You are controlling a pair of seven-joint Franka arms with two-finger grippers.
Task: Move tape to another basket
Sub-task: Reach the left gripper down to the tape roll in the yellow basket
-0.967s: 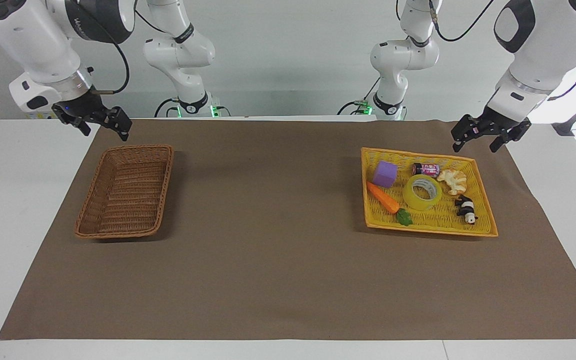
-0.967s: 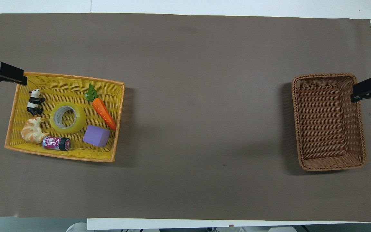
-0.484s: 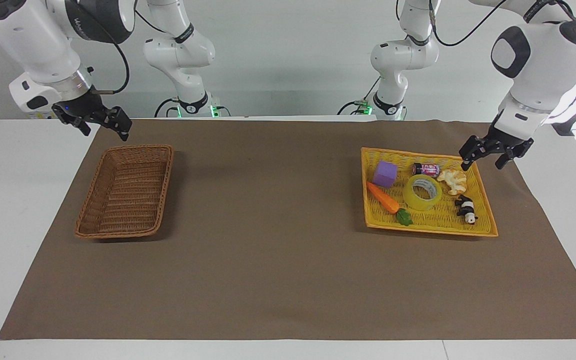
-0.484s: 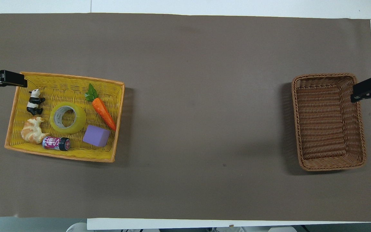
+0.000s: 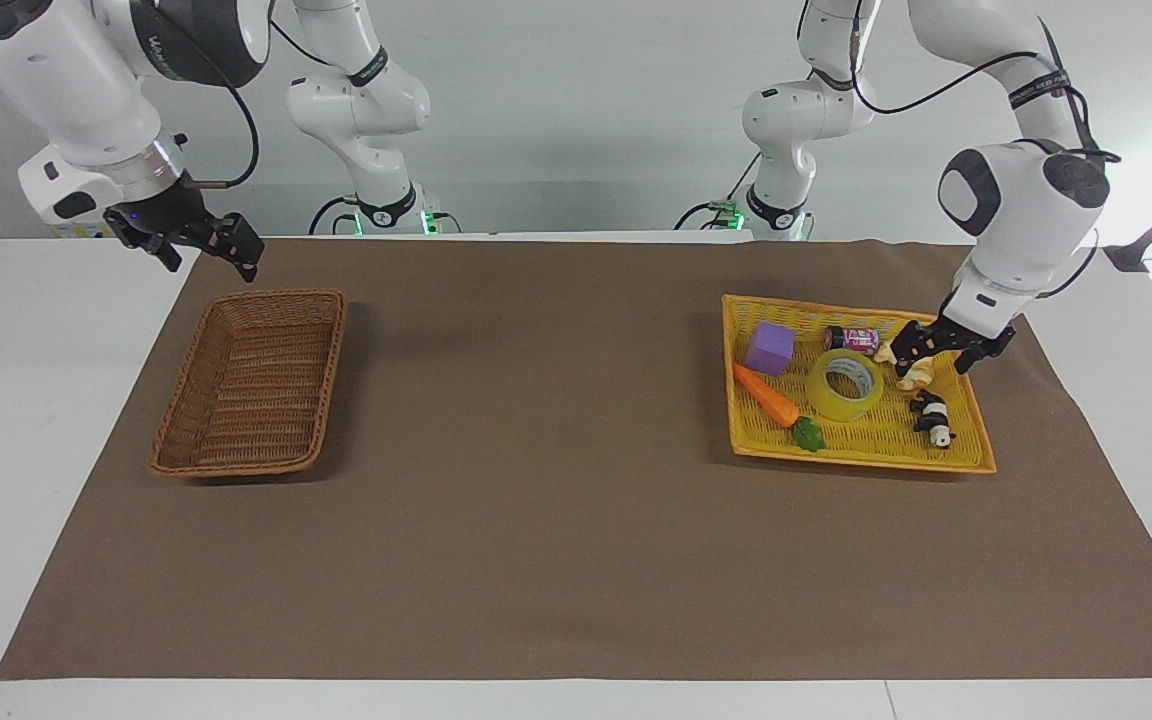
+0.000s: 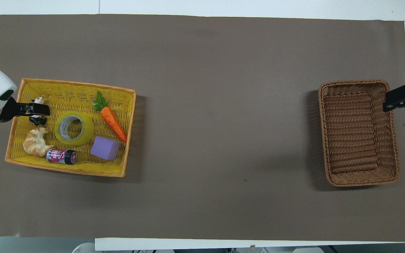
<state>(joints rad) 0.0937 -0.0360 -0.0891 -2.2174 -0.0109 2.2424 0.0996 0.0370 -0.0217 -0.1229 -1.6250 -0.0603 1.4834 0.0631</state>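
Observation:
My left gripper is to close on the side of the tape (image 6: 61, 127) that faces the croissant and the panda.
The tape (image 5: 822, 396), a yellow translucent roll with a white core, lies flat in the middle of the yellow wicker basket (image 5: 856, 455); it also shows in the overhead view (image 6: 87, 130). My left gripper (image 5: 939, 353) is open and hangs low over that basket's end toward the left arm, above the croissant (image 5: 918, 375) and panda (image 5: 933, 418), beside the tape and apart from it. In the overhead view the left gripper (image 6: 40, 109) covers part of the panda. The brown wicker basket (image 5: 256, 385) (image 6: 359, 133) holds nothing. My right gripper (image 5: 204, 248) (image 6: 401, 99) is open and waits over its rim.
The yellow basket (image 6: 65, 168) also holds a purple cube (image 6: 105, 148), a toy carrot (image 6: 114, 123), a croissant (image 6: 35, 142) and a small can (image 6: 61, 156). A brown mat (image 5: 536, 480) covers the table between the two baskets.
My left gripper has come down and moved from outside the yellow basket's corner to over its inside, above the croissant and panda. The right arm and all objects have not moved.

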